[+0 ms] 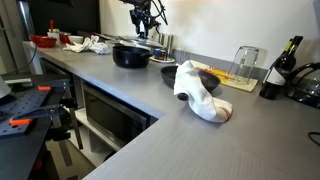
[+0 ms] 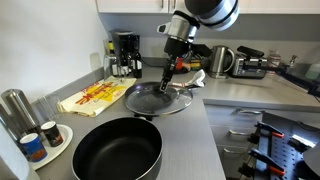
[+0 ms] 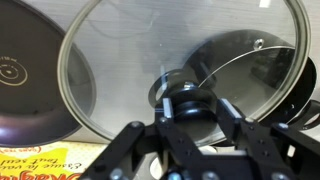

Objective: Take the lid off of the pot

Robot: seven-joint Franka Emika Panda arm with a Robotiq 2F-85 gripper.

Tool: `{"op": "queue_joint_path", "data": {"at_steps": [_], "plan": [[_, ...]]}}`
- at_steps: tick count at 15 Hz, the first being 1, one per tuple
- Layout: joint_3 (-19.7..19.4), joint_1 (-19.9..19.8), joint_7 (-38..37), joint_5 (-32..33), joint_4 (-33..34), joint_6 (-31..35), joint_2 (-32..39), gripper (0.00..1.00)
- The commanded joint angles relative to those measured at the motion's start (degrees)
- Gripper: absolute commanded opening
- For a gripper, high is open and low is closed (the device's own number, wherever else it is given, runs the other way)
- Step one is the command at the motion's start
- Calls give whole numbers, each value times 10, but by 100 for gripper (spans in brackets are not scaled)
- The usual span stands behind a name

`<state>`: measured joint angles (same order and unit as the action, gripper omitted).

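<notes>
I need to release the lid's small black knob on the bare counter (image 1: 132, 78) just in front of the black pot.
My gripper (image 3: 183, 102) is shut on the small black knob of the lid (image 3: 115, 60), a round see-through lid with a metal rim. In both exterior views the gripper (image 1: 143, 35) (image 2: 167, 84) comes down from above onto the lid (image 1: 131, 43) (image 2: 150, 100). The lid is tilted and hangs above the counter, between the black glossy pot (image 1: 130, 57) and the frying pan. In the wrist view the pot (image 3: 306, 100) lies off to the right, partly seen through the glass. In the exterior view with the coffee machine the lid hides hardly any of the pot.
A shallow dark frying pan stands near the pot. A yellow packet (image 2: 93, 97) (image 1: 228, 78) lies by the wall. A white cloth (image 1: 203, 95), a glass (image 1: 245, 60), a bottle (image 1: 285, 62), a coffee machine (image 2: 125, 52) and a kettle (image 2: 220, 60) stand around.
</notes>
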<state>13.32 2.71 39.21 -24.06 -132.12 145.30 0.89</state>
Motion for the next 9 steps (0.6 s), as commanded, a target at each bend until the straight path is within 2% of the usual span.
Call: {"op": "queue_joint_path", "data": {"at_steps": [1, 9], "plan": [[-29, 17, 57, -74, -70, 32, -66, 23], [-86, 47, 131, -171, -187, 78, -122, 23]]}}
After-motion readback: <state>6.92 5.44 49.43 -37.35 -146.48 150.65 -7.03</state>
